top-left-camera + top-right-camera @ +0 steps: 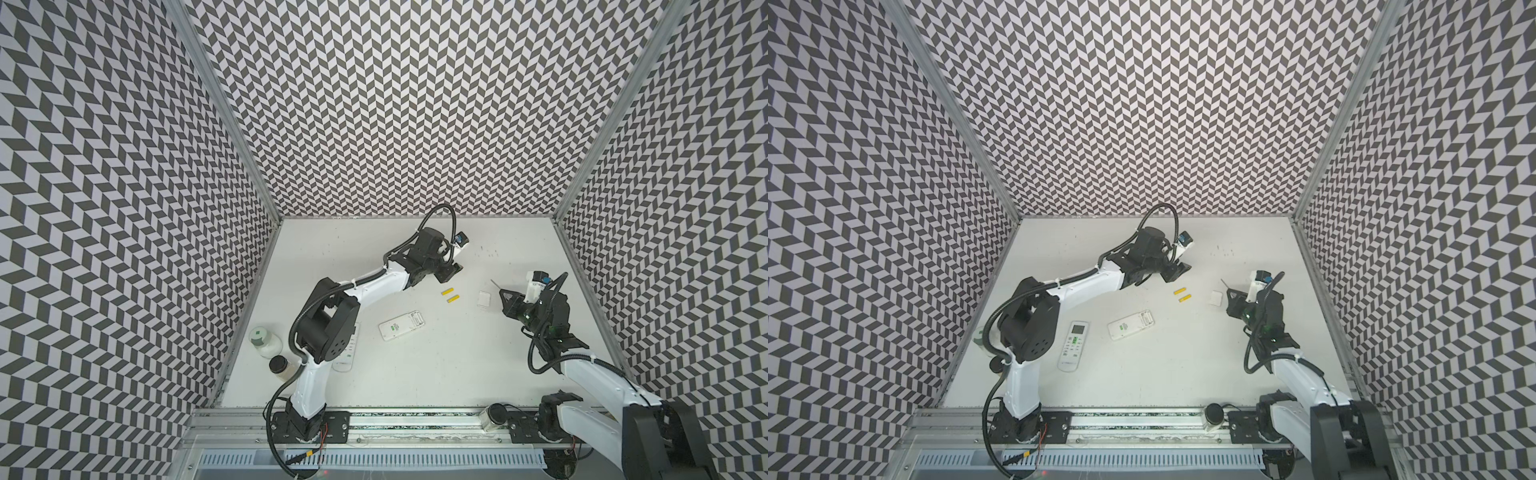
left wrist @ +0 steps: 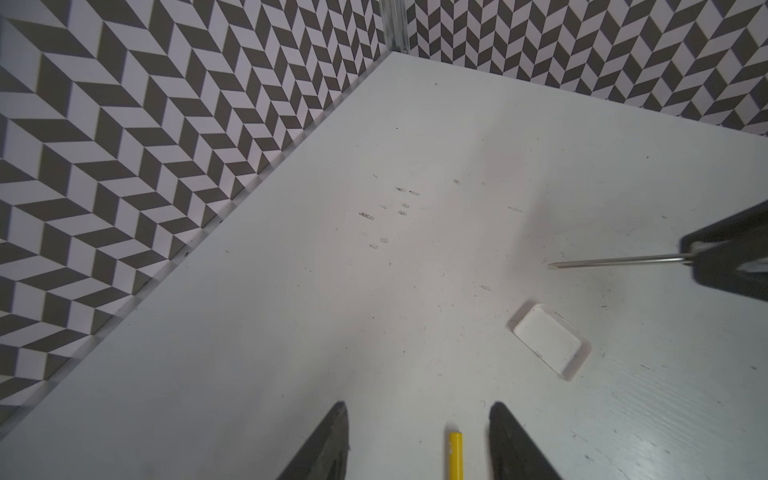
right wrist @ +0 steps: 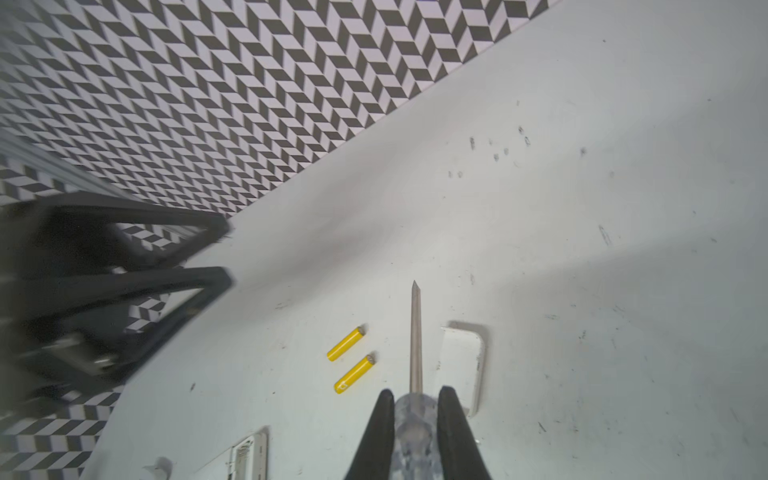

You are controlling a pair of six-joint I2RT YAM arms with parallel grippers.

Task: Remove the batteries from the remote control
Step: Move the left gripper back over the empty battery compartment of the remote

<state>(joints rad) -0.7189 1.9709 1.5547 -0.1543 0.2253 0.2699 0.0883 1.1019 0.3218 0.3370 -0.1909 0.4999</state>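
Observation:
My right gripper is going to release the screwdriver, now pointing past the white battery cover, on the table [image 1: 505, 294] [image 3: 544, 337] next to the white battery cover, away from the yellow batteries.
Two yellow batteries [image 1: 447, 291] [image 1: 453, 298] lie side by side on the white table, shown in both top views [image 1: 1180, 291] and the right wrist view [image 3: 346, 344]. My left gripper [image 2: 417, 405] hovers just beyond them [image 1: 451, 270], open and empty. The remote control [image 1: 401, 326] lies face down nearer the front, its compartment uncovered. My right gripper [image 3: 414, 390] is shut on a screwdriver [image 3: 415, 332] with a clear handle, its shaft pointing past the white battery cover [image 1: 483, 299].
A second remote [image 1: 1073, 345] lies face up by the left arm's elbow. Two jars [image 1: 260, 340] [image 1: 278, 365] stand at the table's left edge and another jar [image 1: 494, 415] on the front rail. Patterned walls enclose three sides.

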